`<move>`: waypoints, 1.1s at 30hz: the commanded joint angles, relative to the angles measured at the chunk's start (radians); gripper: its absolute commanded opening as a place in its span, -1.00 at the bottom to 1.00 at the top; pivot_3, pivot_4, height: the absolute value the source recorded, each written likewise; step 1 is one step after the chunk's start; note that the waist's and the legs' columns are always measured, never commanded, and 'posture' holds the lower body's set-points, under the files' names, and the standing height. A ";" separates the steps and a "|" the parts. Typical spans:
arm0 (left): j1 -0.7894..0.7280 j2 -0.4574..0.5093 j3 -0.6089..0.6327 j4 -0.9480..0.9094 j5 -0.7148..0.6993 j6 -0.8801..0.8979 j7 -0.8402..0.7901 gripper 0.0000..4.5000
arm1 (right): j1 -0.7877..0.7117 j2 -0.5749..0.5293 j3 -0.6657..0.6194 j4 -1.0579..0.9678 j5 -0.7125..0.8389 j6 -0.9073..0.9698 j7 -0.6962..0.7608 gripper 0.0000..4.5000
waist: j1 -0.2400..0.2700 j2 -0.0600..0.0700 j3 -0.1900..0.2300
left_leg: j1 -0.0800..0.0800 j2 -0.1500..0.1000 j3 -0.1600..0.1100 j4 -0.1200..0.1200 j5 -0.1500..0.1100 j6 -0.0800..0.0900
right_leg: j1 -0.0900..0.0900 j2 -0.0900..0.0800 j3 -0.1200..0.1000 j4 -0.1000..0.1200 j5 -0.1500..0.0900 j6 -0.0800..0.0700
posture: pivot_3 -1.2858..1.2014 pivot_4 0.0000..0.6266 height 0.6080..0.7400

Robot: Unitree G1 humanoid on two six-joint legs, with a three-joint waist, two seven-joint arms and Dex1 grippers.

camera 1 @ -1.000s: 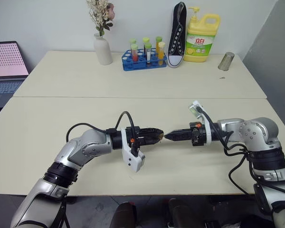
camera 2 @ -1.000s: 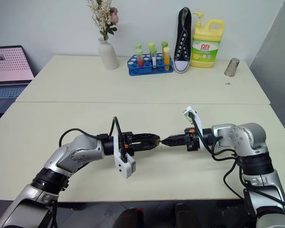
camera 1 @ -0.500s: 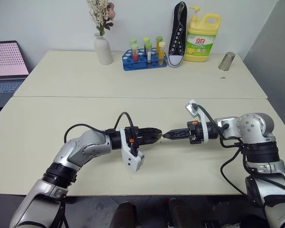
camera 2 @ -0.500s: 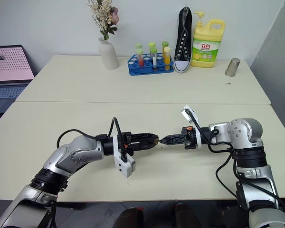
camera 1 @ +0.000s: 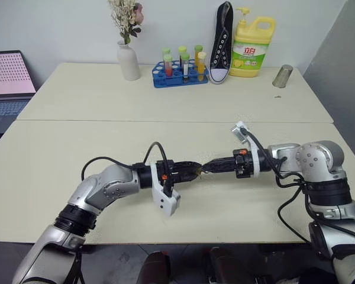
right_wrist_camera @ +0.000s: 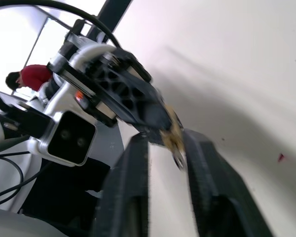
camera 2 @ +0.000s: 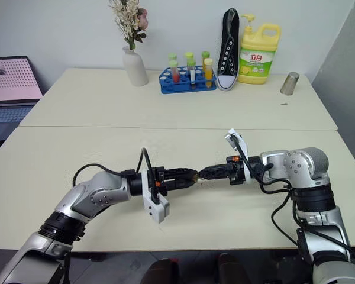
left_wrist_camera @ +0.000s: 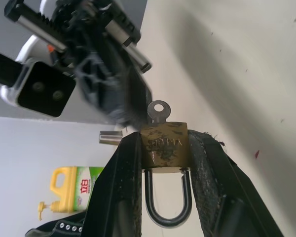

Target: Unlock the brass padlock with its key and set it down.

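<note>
I can see the shackle is back inside my left gripper's fingers, so next I take the golden body [left_wrist_camera: 165, 145] past the key head with my right gripper before my left gripper lets go and pushes on the shackle with closed fingers.
My left gripper [camera 1: 192, 169] is shut on the brass padlock [left_wrist_camera: 164, 143], pinching its golden body between both fingers [left_wrist_camera: 126, 168]. The silvery shackle [left_wrist_camera: 167, 207] loops back toward the wrist. The key [left_wrist_camera: 159, 109] sits in the padlock's end, its small ring head sticking out. My right gripper [right_wrist_camera: 165, 140] faces the left one tip to tip above the near table [camera 1: 59, 148]. Its fingers [right_wrist_camera: 133, 187] stand apart on either side of the key head [right_wrist_camera: 179, 159]. The jaws are open and not pressed on it.
On the far table stand a white vase of dried flowers [camera 1: 128, 61], a blue rack of test tubes [camera 1: 180, 70], a black shoe [camera 1: 222, 41], a yellow detergent bottle [camera 1: 251, 47] and a metal cup [camera 1: 282, 76]. A laptop [camera 1: 9, 83] sits at far left.
My right gripper moved left, closing the small gap to the left gripper's tips, and its fingers have parted. The left gripper still holds the padlock in the same place.
</note>
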 commanded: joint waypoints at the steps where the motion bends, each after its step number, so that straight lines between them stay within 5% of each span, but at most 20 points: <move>1: -0.006 -0.006 0.010 -0.017 -0.028 0.013 0.010 -0.57 | 0.040 -0.078 0.032 -0.102 -0.059 -0.165 0.083 0.05 | 0.000 0.000 0.000 | 0.000 0.000 0.000 0.000 0.000 0.000 | 0.000 0.000 0.000 0.000 0.000 0.000 | 0.03 -0.52 1.00; 6: -0.010 -0.007 0.019 -0.020 -0.040 0.029 0.013 -0.57 | 0.120 -0.157 0.080 -0.166 -0.205 -0.452 0.158 0.85 | 0.001 0.000 0.000 | 0.000 0.000 0.000 0.000 0.000 0.000 | 0.000 0.000 0.000 -0.001 0.000 0.000 | 0.03 -0.52 1.00; 25: -0.019 -0.003 0.015 -0.026 -0.077 0.026 0.001 -0.57 | 0.201 0.031 0.073 -0.222 -0.170 -0.451 0.012 0.88 | 0.000 0.000 0.000 | 0.001 0.000 0.000 0.000 0.000 0.000 | 0.000 0.000 0.000 0.000 0.000 0.000 | 0.03 -0.52 1.00; 28: -0.019 -0.004 0.015 -0.025 -0.077 0.027 0.001 -0.57 | 0.194 0.040 0.069 -0.212 -0.166 -0.442 0.009 0.60 | 0.000 0.000 0.000 | 0.001 0.000 0.000 0.000 0.000 0.000 | 0.000 0.000 0.000 0.000 0.000 0.000 | 0.03 -0.52 1.00; 33: -0.019 -0.004 0.013 -0.026 -0.079 0.030 -0.003 -0.57 | 0.193 0.039 0.074 -0.214 -0.173 -0.446 0.019 -0.21 | 0.000 0.000 0.000 | 0.001 0.000 0.000 0.000 0.000 0.000 | 0.000 0.000 0.000 0.000 0.000 0.000 | 0.03 -0.52 1.00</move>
